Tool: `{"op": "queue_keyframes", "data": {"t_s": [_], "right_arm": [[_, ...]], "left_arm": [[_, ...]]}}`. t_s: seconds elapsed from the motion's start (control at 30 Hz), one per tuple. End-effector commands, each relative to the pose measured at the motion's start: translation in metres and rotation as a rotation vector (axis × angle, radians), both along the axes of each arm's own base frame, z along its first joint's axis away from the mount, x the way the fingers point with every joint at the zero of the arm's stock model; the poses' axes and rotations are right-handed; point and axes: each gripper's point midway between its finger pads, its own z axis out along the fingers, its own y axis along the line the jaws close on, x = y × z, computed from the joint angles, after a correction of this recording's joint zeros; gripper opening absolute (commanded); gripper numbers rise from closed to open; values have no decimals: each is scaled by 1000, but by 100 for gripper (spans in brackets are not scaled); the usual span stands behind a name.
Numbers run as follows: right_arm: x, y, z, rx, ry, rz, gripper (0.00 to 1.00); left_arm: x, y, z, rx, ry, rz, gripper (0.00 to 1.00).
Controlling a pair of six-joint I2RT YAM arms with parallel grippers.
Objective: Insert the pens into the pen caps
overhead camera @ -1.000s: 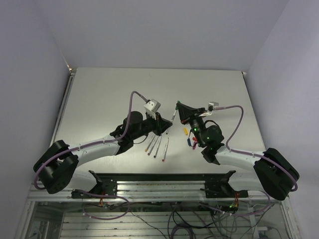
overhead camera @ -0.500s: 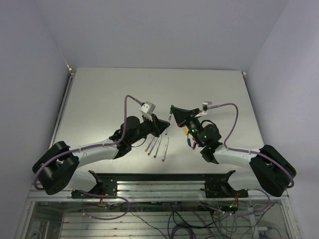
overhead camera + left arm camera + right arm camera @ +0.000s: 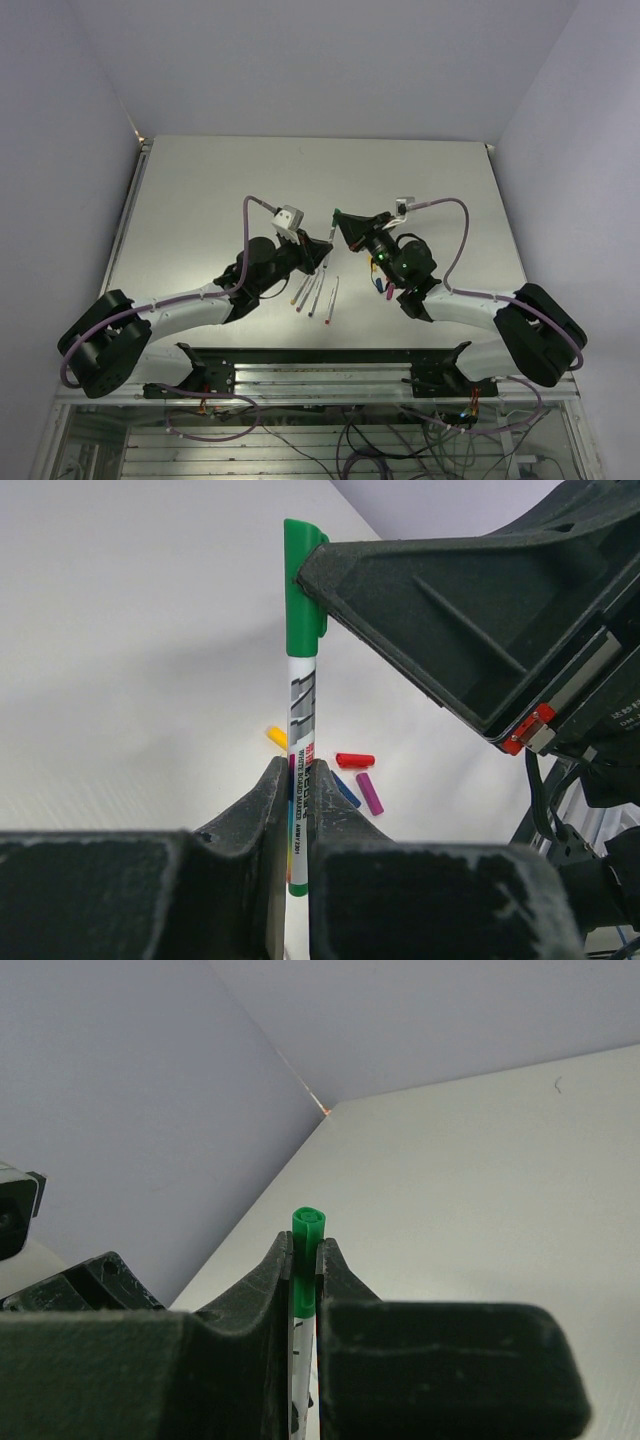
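I will let go of the capped green pen with my left gripper on the bare table point(image 3: 280, 222) beyond the far ends of the lying pens.
My left gripper point(image 3: 298, 780) is shut on the lower barrel of the green pen point(image 3: 301, 705), which stands upright above the table. My right gripper point(image 3: 305, 1255) is shut on the green cap point(image 3: 307, 1235), and the cap sits on the pen's top end point(image 3: 303, 590). In the top view the two grippers meet at mid-table, the left point(image 3: 322, 257) below the right point(image 3: 337, 217). Several other pens point(image 3: 316, 294) lie side by side on the table. Yellow point(image 3: 276, 737), red point(image 3: 355, 760), blue point(image 3: 345, 790) and purple point(image 3: 369, 793) caps lie loose.
The loose caps point(image 3: 384, 290) lie under my right arm, partly hidden in the top view. The lying pens are just in front of my left gripper. The table's metal frame point(image 3: 320, 360) runs along the near edge.
Both grippers have shifted left together, with the pen and green cap held between them. The lying pens and loose caps have not moved.
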Motion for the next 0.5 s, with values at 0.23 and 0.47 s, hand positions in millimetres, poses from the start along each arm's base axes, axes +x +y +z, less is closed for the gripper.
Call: {"op": "queue_keyframes", "data": {"t_s": [0.23, 0.47], "right_arm": [[-28, 28, -94, -243, 236, 160, 0], [12, 11, -41, -251, 115, -57, 28]], "left_arm": [[44, 28, 100, -237, -226, 169, 7], [61, 37, 53, -39, -138, 256, 7]]}}
